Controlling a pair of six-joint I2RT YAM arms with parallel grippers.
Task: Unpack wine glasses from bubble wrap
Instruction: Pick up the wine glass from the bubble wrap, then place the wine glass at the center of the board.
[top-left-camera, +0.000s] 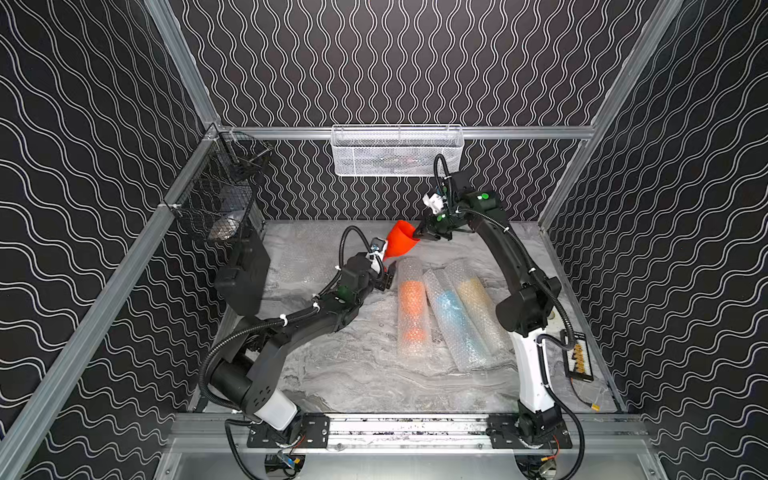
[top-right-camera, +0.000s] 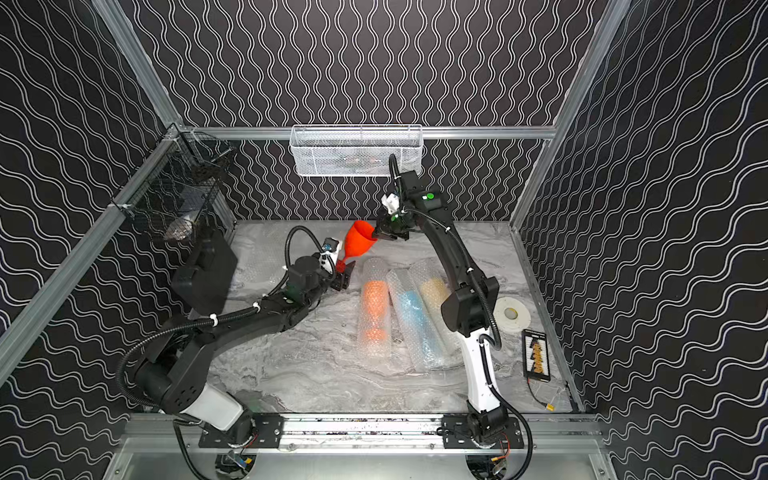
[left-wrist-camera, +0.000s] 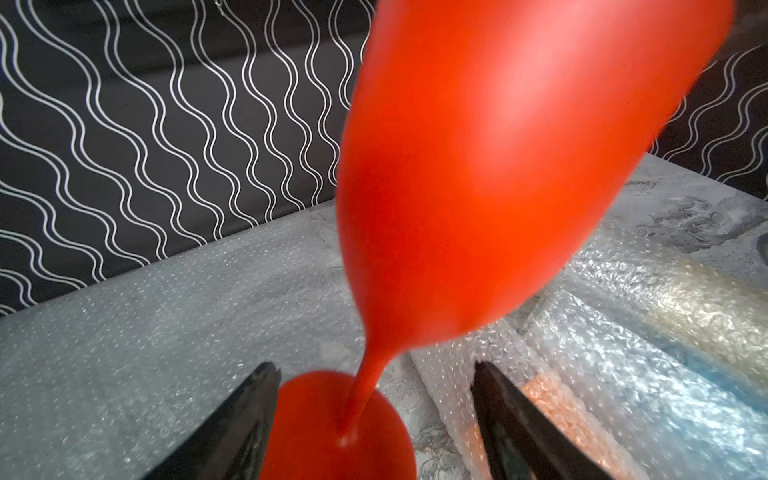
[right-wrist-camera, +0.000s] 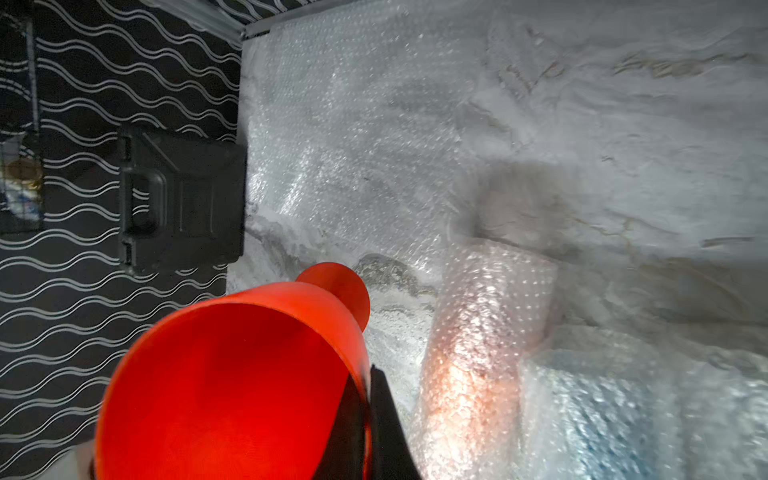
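Next, my right gripper sets the red wine glass down on the bare table (top-left-camera: 402, 239) (right-wrist-camera: 493, 165) behind the orange bubble wrap roll.
A red wine glass (top-left-camera: 400, 243) (top-right-camera: 360, 243) hangs tilted above the back of the table. My right gripper (top-left-camera: 417, 237) (right-wrist-camera: 368, 374) is shut on the rim of its bowl (right-wrist-camera: 232, 395), one finger inside and one outside. My left gripper (top-left-camera: 386, 274) (left-wrist-camera: 374, 370) stands open with the round foot (left-wrist-camera: 332, 432) and stem between its fingers. Three bubble wrap rolls lie side by side on the table, showing orange (top-left-camera: 412, 307), light blue (top-left-camera: 455, 320) and yellow (top-left-camera: 473, 291) through the wrap. A flat bubble wrap sheet (top-left-camera: 303, 257) (left-wrist-camera: 145, 332) lies at the back left.
A white mesh basket (top-left-camera: 397, 151) hangs on the back wall and a black wire basket (top-left-camera: 216, 199) on the left rail. A black box (top-left-camera: 243, 270) leans at the table's left edge. A tape roll (top-right-camera: 513, 313) and a small black device (top-left-camera: 577, 357) lie at the right.
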